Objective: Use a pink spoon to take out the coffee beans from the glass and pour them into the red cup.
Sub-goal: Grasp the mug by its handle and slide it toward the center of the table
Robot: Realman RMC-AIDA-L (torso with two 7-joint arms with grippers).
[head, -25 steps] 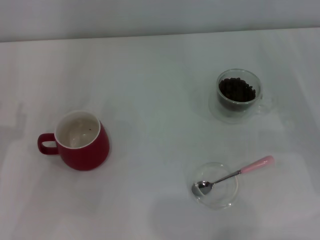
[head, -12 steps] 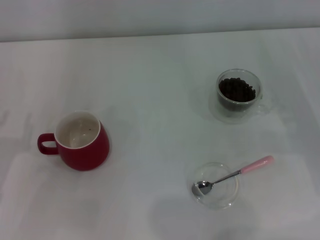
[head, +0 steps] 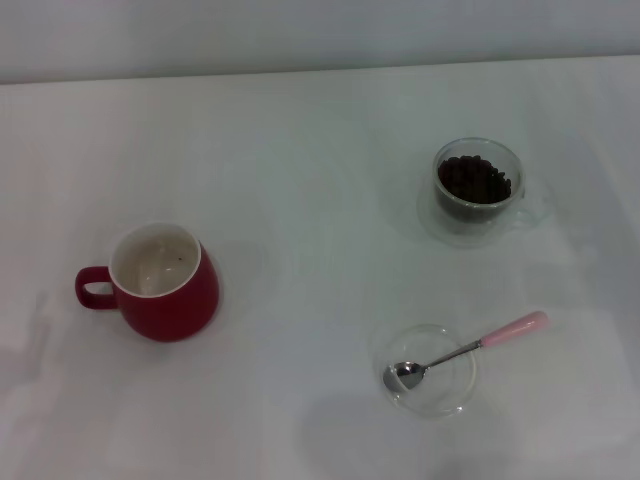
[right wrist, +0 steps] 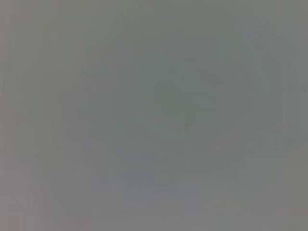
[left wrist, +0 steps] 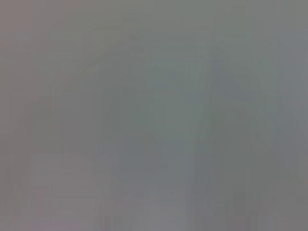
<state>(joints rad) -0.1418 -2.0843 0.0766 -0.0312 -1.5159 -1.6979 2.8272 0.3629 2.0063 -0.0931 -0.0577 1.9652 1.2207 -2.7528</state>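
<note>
Next, my left gripper goes to close on the red cup's handle (head: 86, 287), facing away from the glass.
In the head view the pink spoon (head: 470, 349) lies at the front right, its metal bowl resting in a shallow clear glass dish (head: 432, 370) and its pink handle pointing right and away. The glass (head: 478, 190) stands at the back right, holding a heap of dark coffee beans (head: 474, 180). The red cup (head: 160, 283) stands upright at the left, handle toward the left, white inside showing. Neither gripper appears in any view; both wrist views show only a featureless grey.
Everything stands on a white table (head: 300, 200) whose far edge meets a pale wall at the top of the head view. A wide bare stretch of table separates the red cup from the glass and the dish.
None of the objects has moved. A faint shadow at the table's left edge has shifted toward the front.
</note>
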